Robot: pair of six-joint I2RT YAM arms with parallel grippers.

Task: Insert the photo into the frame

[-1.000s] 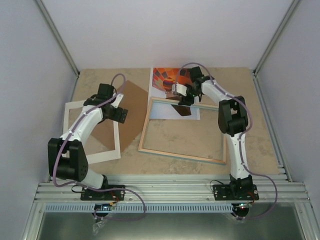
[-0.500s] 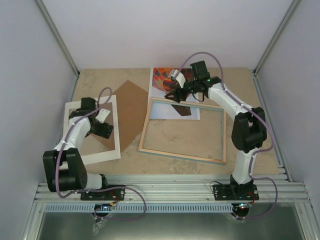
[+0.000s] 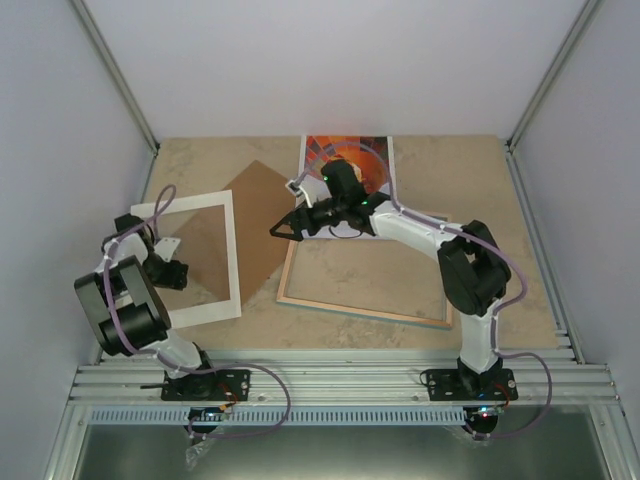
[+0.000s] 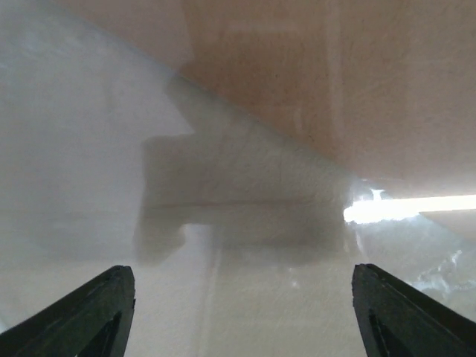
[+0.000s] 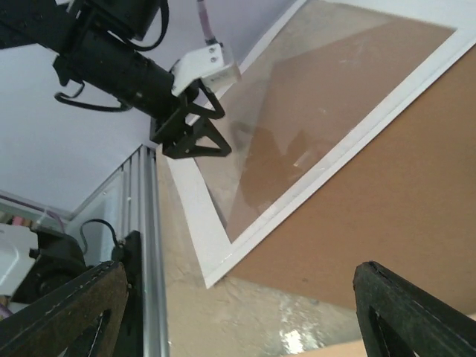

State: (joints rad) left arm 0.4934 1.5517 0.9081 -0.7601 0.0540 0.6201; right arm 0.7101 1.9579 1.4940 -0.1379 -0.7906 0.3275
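My right gripper is to grab next the clear plastic sheet by its edge at the white mat's border [image 3: 232, 250] [image 5: 349, 145], beside the bare brown board.
The photo [image 3: 325, 152] lies picture up at the back middle of the table, its near part hidden by my right arm. The frame [image 3: 362, 309] lies flat in front of it, bare wood rim up. My right gripper [image 3: 278, 230] is open and empty, stretched left above the frame's far left corner and the brown board; its fingertips [image 5: 67, 312] stand wide apart. My left gripper [image 3: 171, 272] is open and empty, low over the opening of the white mat; in the left wrist view its fingertips [image 4: 97, 312] are wide apart over a blurred pale surface.
The white cardboard mat [image 3: 233, 255] lies at the left, also in the right wrist view [image 5: 195, 223]. The brown backing board [image 3: 262, 205] lies partly under it and reaches the frame; it shows in the right wrist view [image 5: 387, 208]. Walls enclose the table on three sides.
My right arm swung left from over the photo to the frame's far left corner. My left arm pulled back left, from the brown board to the mat's opening.
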